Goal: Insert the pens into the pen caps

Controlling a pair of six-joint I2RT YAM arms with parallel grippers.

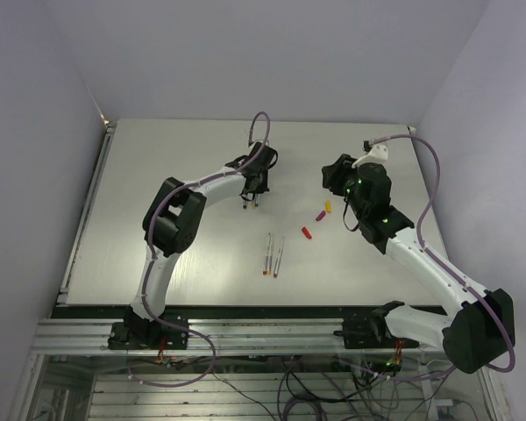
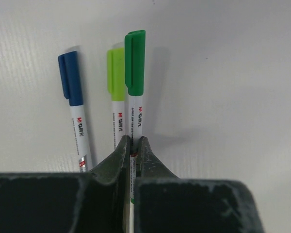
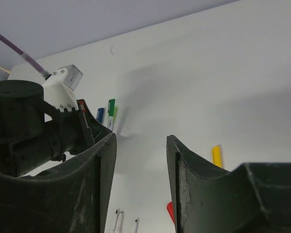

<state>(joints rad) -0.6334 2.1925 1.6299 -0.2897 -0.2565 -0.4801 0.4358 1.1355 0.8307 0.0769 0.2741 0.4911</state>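
Observation:
My left gripper is to let go of the white pen on the bare table [image 1: 267, 189] [image 2: 172, 116] next to the light-green-capped pen, toward the purple cap.
My left gripper [image 2: 134, 141] is shut on a white pen with a dark green cap [image 2: 135, 63]; it points away over the table. Beside it lie a light-green-capped pen [image 2: 115, 77] and a blue-capped pen [image 2: 73, 97]. In the top view the left gripper [image 1: 250, 200] is at the table's middle back. Three uncapped pens [image 1: 273, 255] lie nearer the front. A yellow cap [image 1: 328, 207], a purple cap [image 1: 318, 214] and a red cap [image 1: 306, 232] lie loose to their right. My right gripper [image 3: 140, 138] is open and empty, above the table near the yellow cap [image 3: 217, 155] and red cap [image 3: 170, 211].
Grey walls close in the white table [image 1: 158, 175] at the back and both sides. The left arm's wrist [image 3: 34, 126] fills the left of the right wrist view. A metal rail [image 1: 245, 333] runs along the near edge.

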